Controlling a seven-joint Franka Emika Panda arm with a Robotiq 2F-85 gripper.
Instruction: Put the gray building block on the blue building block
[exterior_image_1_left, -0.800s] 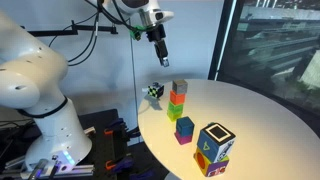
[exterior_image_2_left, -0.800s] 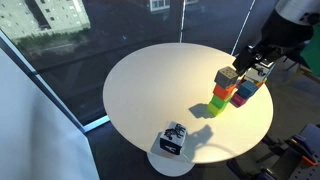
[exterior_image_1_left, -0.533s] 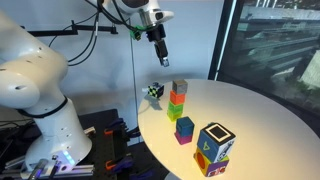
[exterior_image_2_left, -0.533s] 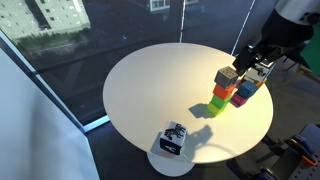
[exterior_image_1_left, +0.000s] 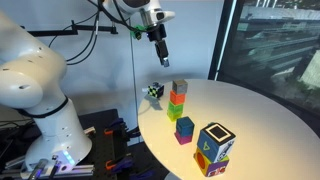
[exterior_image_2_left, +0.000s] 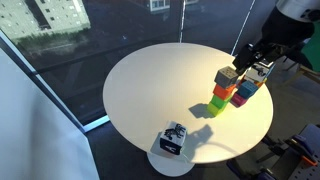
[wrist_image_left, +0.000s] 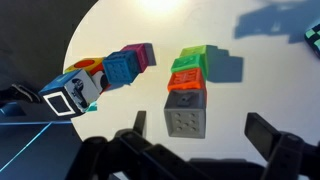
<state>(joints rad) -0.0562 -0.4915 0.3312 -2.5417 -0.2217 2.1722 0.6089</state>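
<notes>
Next, I lower my gripper and close it on opposite sides of the gray building block (exterior_image_1_left: 180, 87) (wrist_image_left: 185, 114), just above the orange cube.
The gray building block (exterior_image_1_left: 179, 87) (exterior_image_2_left: 227, 75) (wrist_image_left: 186, 110) sits on top of a stack, with an orange cube and a green cube (exterior_image_1_left: 175, 111) under it. The blue building block (exterior_image_1_left: 184, 134) (wrist_image_left: 122, 70) stands beside the stack near a magenta cube, and in an exterior view nothing lies on it. It also shows in an exterior view (exterior_image_2_left: 243, 90). My gripper (exterior_image_1_left: 162, 58) (exterior_image_2_left: 259, 62) (wrist_image_left: 200, 130) is open and empty. It hovers well above the stack, with the gray block between its fingers in the wrist view.
A large multicoloured patterned cube (exterior_image_1_left: 214, 147) (wrist_image_left: 75, 88) stands near the round white table's (exterior_image_2_left: 150, 90) edge. A small black-and-white cube (exterior_image_1_left: 155, 91) (exterior_image_2_left: 174, 138) lies at another edge. Glass walls surround the table.
</notes>
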